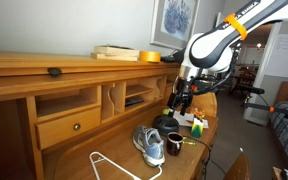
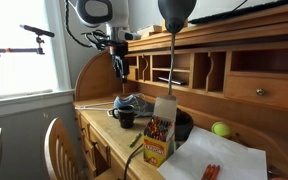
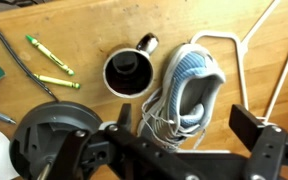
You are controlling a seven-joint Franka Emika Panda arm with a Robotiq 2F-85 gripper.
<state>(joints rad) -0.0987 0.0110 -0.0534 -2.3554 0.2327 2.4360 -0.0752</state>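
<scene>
I need to close my gripper on the middle of the green crayon (image 1: 192, 142) (image 3: 51, 57) next to the black mug, the crayon that is farther from the black round lamp base.
A blue-and-white sneaker (image 3: 189, 85) lies on the wooden desk (image 3: 84, 25), laces loose, its opening facing up. My gripper (image 3: 189, 125) hangs above it, open, one dark finger (image 3: 124, 118) on each side and nothing between them. In both exterior views the gripper (image 1: 181, 100) (image 2: 121, 68) is well above the sneaker (image 1: 149, 145) (image 2: 134, 103) and touches nothing. A black mug (image 3: 127, 72) stands right beside the shoe's heel; the exterior views show the mug (image 1: 173, 143) (image 2: 126, 117) too.
A white wire hanger (image 3: 254, 50) lies by the shoe. Green crayons (image 3: 49, 55) and a black round lamp base (image 3: 54, 130) are near the mug. A crayon box (image 2: 159, 140), a green ball (image 2: 221, 129), desk cubbies (image 1: 84, 105) and a chair (image 2: 64, 150) surround the area.
</scene>
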